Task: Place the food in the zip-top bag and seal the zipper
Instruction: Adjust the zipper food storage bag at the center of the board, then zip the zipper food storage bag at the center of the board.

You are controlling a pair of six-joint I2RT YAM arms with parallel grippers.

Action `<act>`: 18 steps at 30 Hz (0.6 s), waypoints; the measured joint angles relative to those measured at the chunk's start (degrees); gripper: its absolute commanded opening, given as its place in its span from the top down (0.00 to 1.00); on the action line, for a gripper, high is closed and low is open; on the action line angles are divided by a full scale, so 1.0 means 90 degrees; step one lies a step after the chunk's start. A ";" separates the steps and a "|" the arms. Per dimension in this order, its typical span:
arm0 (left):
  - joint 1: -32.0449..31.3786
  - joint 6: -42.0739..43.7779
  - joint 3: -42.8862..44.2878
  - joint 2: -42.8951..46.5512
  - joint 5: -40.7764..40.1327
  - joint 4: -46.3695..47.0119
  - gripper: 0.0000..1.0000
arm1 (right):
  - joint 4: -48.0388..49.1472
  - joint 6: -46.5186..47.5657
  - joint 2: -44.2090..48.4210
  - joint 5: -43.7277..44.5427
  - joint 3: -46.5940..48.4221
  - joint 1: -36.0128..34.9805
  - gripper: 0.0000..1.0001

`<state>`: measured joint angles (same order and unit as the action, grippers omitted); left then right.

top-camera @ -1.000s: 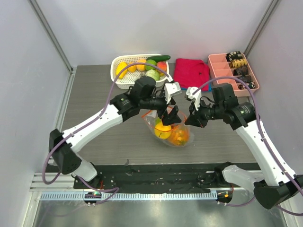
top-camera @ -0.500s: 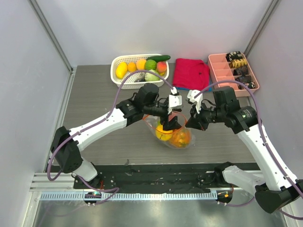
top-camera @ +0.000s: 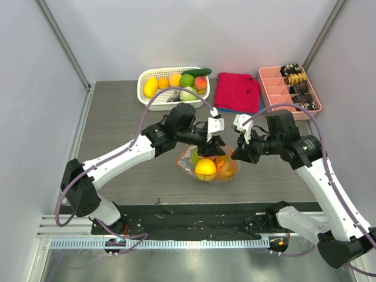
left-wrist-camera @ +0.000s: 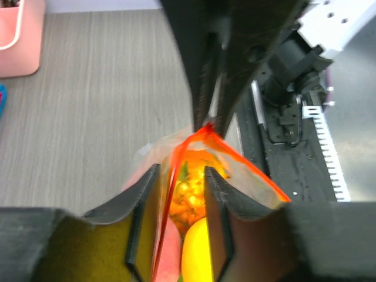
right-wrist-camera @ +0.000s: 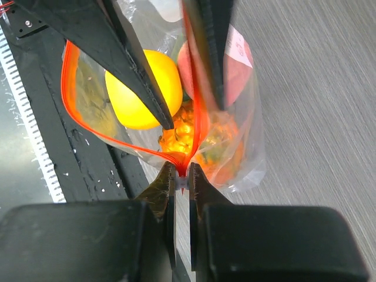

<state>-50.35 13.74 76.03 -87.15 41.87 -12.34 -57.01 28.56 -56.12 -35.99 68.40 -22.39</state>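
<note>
The robot's right gripper covers the zipper's white tab, so it should open and pinch the bag's corner [right-wrist-camera: 183, 191] past the tab, to free the tab for the left gripper.
The zip-top bag [top-camera: 218, 171] hangs between both grippers just above the table, its mouth spread open. The food shows through it: a yellow fruit [right-wrist-camera: 144, 88], a pink one [right-wrist-camera: 235, 70] and a frilly orange one [right-wrist-camera: 188, 132]. My right gripper [right-wrist-camera: 181, 170] is shut on the end of the zipper [right-wrist-camera: 88, 126], at its small white tab. My left gripper [left-wrist-camera: 180, 173] straddles one lip of the mouth, and the orange-red strip [left-wrist-camera: 167, 200] runs between its half-closed fingers [left-wrist-camera: 144, 200] with a gap still showing. In the top view the left gripper [top-camera: 214, 144] and right gripper [top-camera: 237, 154] face each other over the bag.
At the back stand a white slotted basket [top-camera: 143, 88] with several fruits, a folded red cloth [top-camera: 238, 91] and a pink compartment tray [top-camera: 267, 88]. The black base rail [top-camera: 200, 214] runs close below the bag at the table's near edge.
The left gripper's jaws have narrowed from wide open around one lip of the bag's mouth. The bag has shifted slightly. The right gripper has kept its pinch.
</note>
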 measured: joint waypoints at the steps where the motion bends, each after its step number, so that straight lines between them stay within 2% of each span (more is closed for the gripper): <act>1: 0.0000 -0.0036 0.0000 0.0000 -0.0121 -0.0007 0.44 | 0.0007 0.0000 0.0017 -0.0002 -0.0005 0.0000 0.99; 2: 0.0000 -0.0051 0.0000 0.0000 -0.0216 -0.0007 0.44 | 0.0029 0.0000 0.0046 -0.0002 -0.0019 0.0000 0.99; 5: 0.0000 -0.0197 0.0000 -0.0012 -0.0413 0.0010 0.67 | 0.0087 -0.0005 0.0107 -0.0017 -0.0066 0.0000 0.99; 6: 0.0000 -0.0257 0.0000 -0.0022 -0.0442 0.0015 0.82 | 0.0097 -0.0007 0.0112 -0.0022 -0.0070 0.0000 0.99; 7: 0.0002 -0.0301 0.0000 -0.0039 -0.0483 0.0017 0.90 | 0.0112 -0.0017 0.0112 -0.0039 -0.0070 0.0000 0.98; 8: 0.0010 -0.0347 0.0002 -0.0061 -0.0495 0.0015 0.98 | 0.0141 -0.0029 0.0112 -0.0044 -0.0073 0.0000 0.87; 10: 0.0053 -0.0425 0.0007 -0.0124 -0.0457 0.0010 1.00 | 0.0202 -0.0068 0.0112 -0.0063 -0.0078 0.0000 0.70; 11: 0.0104 -0.0500 0.0007 -0.0151 -0.0393 0.0012 1.00 | 0.0255 -0.0095 0.0114 -0.0063 -0.0087 0.0000 0.47; 12: 0.0148 -0.0568 0.0007 -0.0172 -0.0279 0.0012 1.00 | 0.0304 -0.0151 0.0121 -0.0070 -0.0100 0.0000 0.37; 14: 0.0294 -0.0748 0.0007 -0.0197 0.0005 0.0012 1.00 | 0.0454 -0.0274 0.0170 -0.0032 -0.0160 0.0000 0.26; 18: 0.0697 -0.1124 0.0007 -0.0204 0.0614 0.0049 1.00 | 0.0797 -0.0476 0.0527 0.0260 -0.0527 0.0000 0.24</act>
<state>-44.07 3.62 76.09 -88.99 47.40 -11.90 -49.84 24.27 -51.37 -33.65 63.66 -22.39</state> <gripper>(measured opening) 0.007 0.753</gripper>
